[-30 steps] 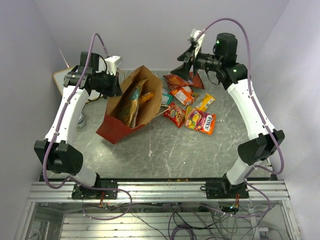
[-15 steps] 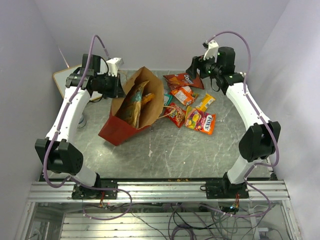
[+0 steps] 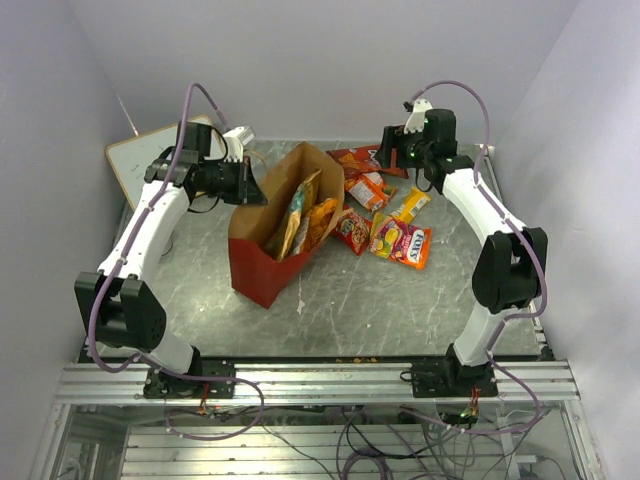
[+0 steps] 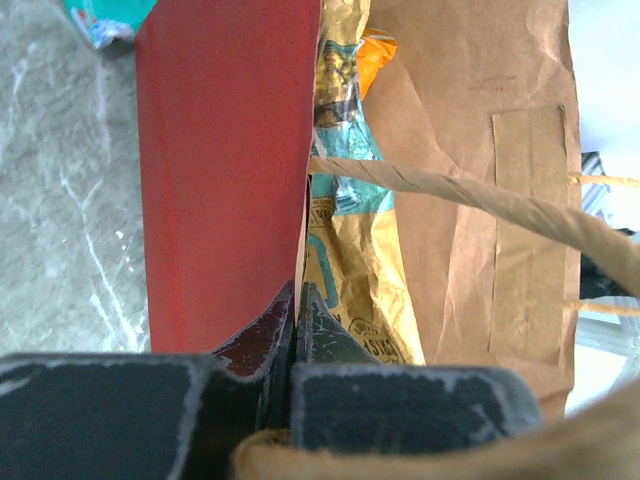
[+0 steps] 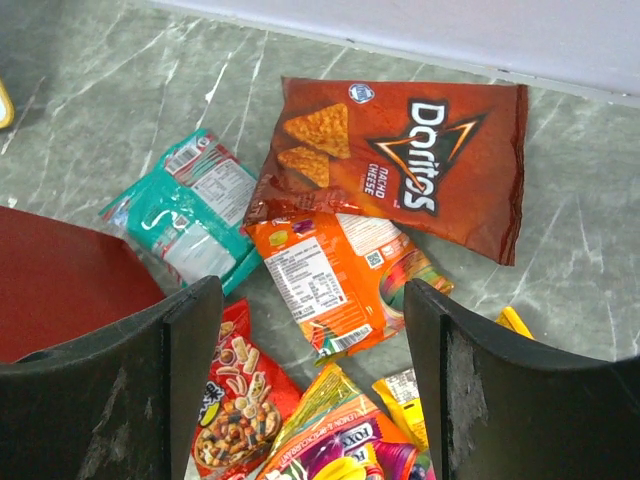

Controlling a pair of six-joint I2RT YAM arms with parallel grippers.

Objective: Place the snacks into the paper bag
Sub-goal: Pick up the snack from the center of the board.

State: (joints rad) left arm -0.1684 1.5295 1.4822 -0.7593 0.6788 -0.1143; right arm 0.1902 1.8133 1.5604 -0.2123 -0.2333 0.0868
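The dark red chip bag should next be grabbed with my right gripper by the middle of its near long edge (image 3: 385,172) (image 5: 418,225), just below the big printed letters.
The paper bag (image 3: 262,262), red outside and brown inside, stands mouth-up left of centre. My left gripper (image 3: 254,190) is shut on its back rim; in the left wrist view the gripper (image 4: 297,300) pinches the bag wall (image 4: 220,180). Inside the bag lean a tan-gold packet (image 3: 296,212) and an orange one (image 3: 320,215). The other snacks lie to its right: a dark red chip bag (image 5: 410,160), an orange pack (image 5: 335,275), a teal pack (image 5: 190,210), a small red pack (image 5: 240,400) and a pack with yellow fruit printed on it (image 3: 402,243). My right gripper (image 5: 312,300) hangs open and empty above them.
A white board (image 3: 140,160) leans at the back left behind my left arm. The bag's twine handle (image 4: 450,195) loops across its mouth beside my left fingers. Walls close in the table at the back and on both sides.
My left gripper has pulled the bag's rim up and to the right, so the bag went from leaning over to standing. My right arm swung down and to the right over the snack pile.
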